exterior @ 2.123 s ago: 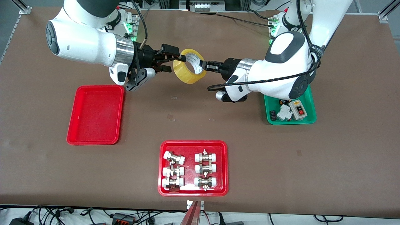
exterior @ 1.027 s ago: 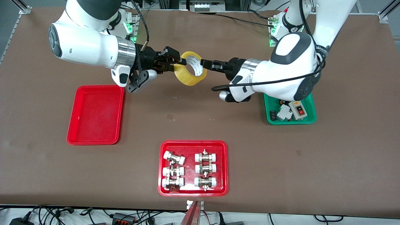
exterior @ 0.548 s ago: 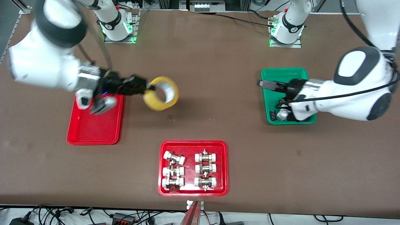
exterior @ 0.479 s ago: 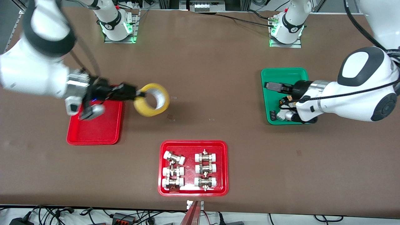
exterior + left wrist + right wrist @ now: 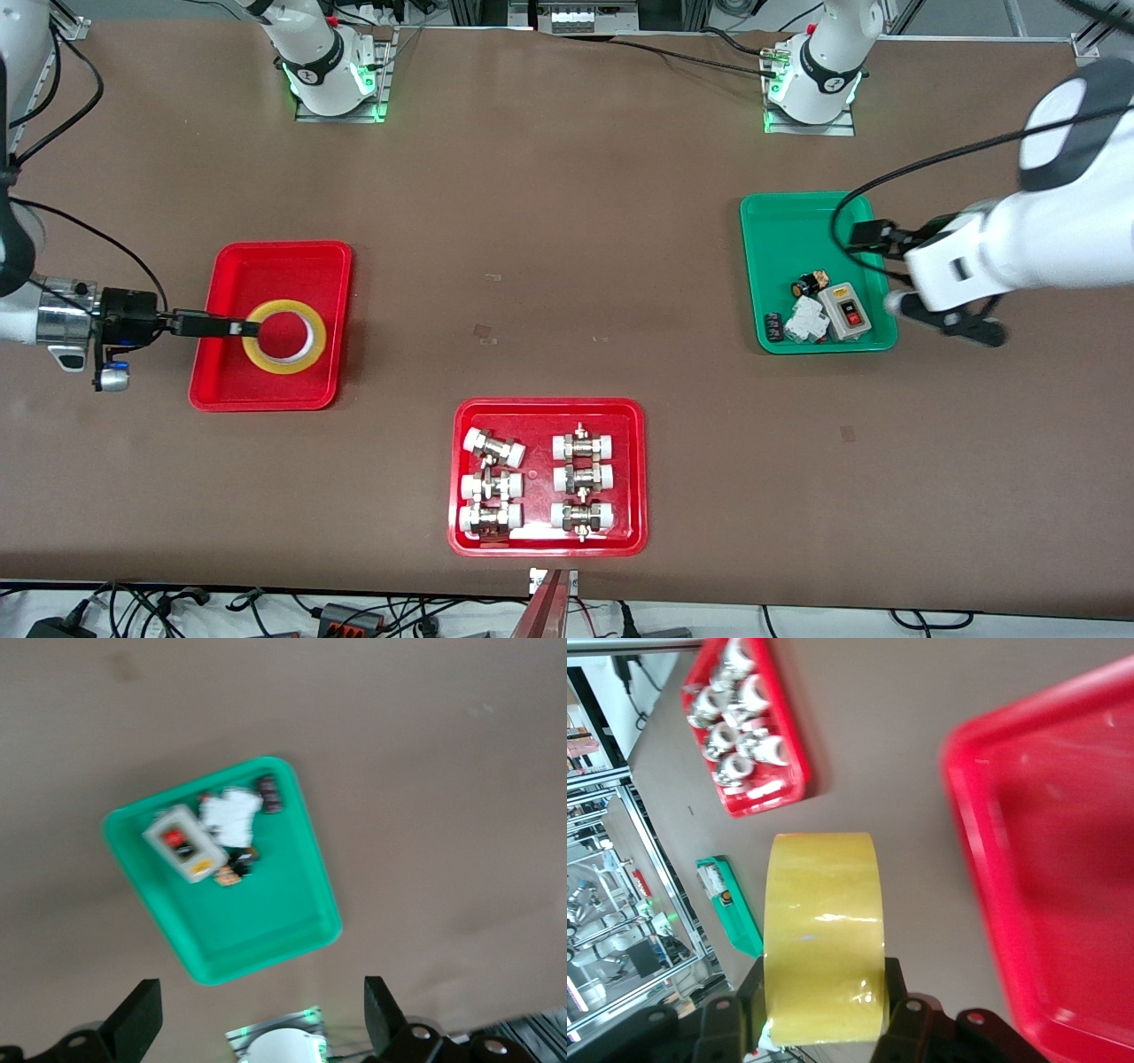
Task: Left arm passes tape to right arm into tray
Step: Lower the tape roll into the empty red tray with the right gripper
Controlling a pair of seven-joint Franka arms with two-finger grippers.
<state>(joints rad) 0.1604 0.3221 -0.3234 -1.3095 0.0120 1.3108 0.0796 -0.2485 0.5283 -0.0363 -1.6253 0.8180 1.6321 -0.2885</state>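
Observation:
The yellow tape will go down from my right gripper onto the middle of the plain red tray's bottom [image 5: 265, 314].
The yellow tape [image 5: 283, 364] is held flat in the air above the plain red tray [image 5: 266, 390], toward the right arm's end of the table. My right gripper [image 5: 237, 328] reaches in level from the tray's outer side and is shut on the roll's rim. In the right wrist view the tape [image 5: 824, 930] sits clamped between the right gripper's [image 5: 822, 992] two fingers, with the tray [image 5: 1063, 859] beside it. My left gripper [image 5: 864, 236] is open and empty over the green tray's edge. In the left wrist view the left gripper [image 5: 261, 1019] shows its fingers wide apart.
A red tray of white-capped metal fittings [image 5: 547, 477] sits near the front camera at mid-table; it also shows in the right wrist view [image 5: 744, 726]. A green tray [image 5: 802, 239] holding a switch box [image 5: 846, 310] and small parts sits at the left arm's end and shows in the left wrist view [image 5: 266, 921].
Both grippers held the tape at mid-table. The left one let go and drew back over the green tray. The right arm swung the tape away and down to above the red tray.

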